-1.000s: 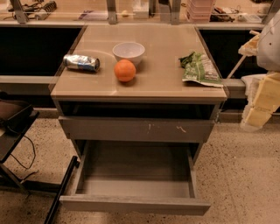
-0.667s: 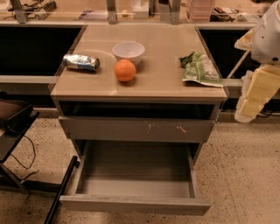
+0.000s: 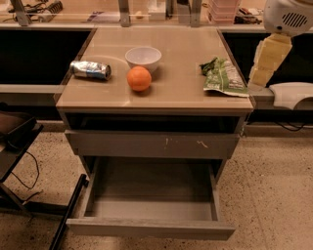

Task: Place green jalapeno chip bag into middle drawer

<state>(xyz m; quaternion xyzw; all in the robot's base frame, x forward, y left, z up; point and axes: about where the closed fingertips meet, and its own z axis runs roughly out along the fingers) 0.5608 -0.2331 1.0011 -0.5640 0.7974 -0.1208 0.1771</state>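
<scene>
My gripper is to move next to the long side (image 3: 234, 76) of the green jalapeno chip bag, the one closest to the table's edge, and close there.
The green jalapeno chip bag (image 3: 222, 76), green with a white panel, lies flat on the right side of the tan tabletop (image 3: 181, 53). The middle drawer (image 3: 151, 228) stands pulled open low at the front, its smooth grey tray (image 3: 151, 188) with nothing in it. My gripper (image 3: 265, 62), a pale yellow block under a white arm housing (image 3: 288, 14), hangs just off the table's right edge, to the right of the bag and a little above it, not touching it.
On the tabletop are a white bowl (image 3: 143, 57), an orange (image 3: 139, 78) and a silver-blue can (image 3: 91, 70) on its side. A shut drawer front with pale scratch marks (image 3: 152, 144) sits above the open one. A black frame (image 3: 14, 146) stands at the left. A speckled floor lies around.
My arm has moved up and to the left, closer to the table's right edge and the chip bag. The things on the table and the open drawer have not moved.
</scene>
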